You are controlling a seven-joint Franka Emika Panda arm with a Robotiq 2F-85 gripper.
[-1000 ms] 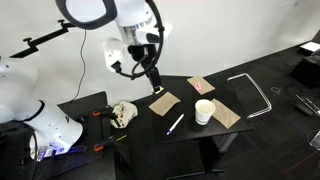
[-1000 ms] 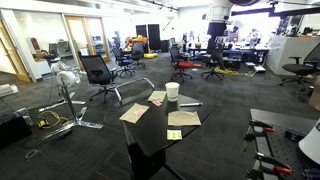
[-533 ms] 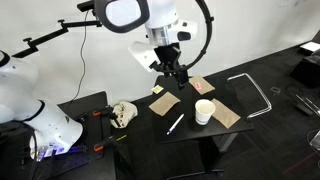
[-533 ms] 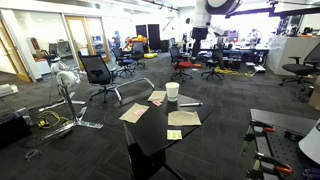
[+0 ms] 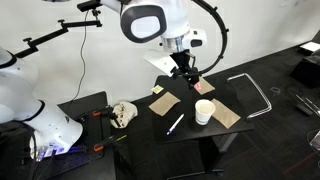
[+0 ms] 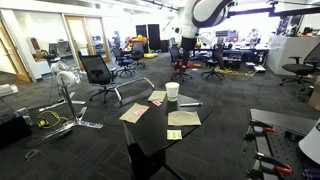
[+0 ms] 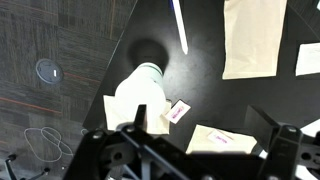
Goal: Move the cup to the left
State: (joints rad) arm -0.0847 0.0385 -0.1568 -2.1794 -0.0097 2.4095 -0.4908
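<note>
The white paper cup's rim (image 5: 199, 102) (image 7: 163, 104) should be gripped next by my gripper, which will go to the side away from the napkin beside the cup and close there.
A white paper cup (image 5: 204, 111) stands on the black table (image 5: 190, 135), beside a tan paper napkin (image 5: 226, 115). It also shows in the exterior view (image 6: 172, 91) and in the wrist view (image 7: 140, 92). My gripper (image 5: 190, 80) hangs in the air above and behind the cup, not touching it. In the wrist view its two fingers are wide apart with nothing between them (image 7: 205, 140), and the cup lies below and to the left of them.
A pen (image 5: 175, 124) lies in front of the cup. More napkins lie on the table (image 5: 164, 101) (image 5: 201, 84). A crumpled pale object (image 5: 123, 113) sits on the side bench. A metal frame (image 5: 250, 95) stands beside the table. Office chairs (image 6: 98, 72) stand behind.
The arm has swung across the table toward the cup's side and the gripper now hangs above the far napkins. The cup and papers have not moved.
</note>
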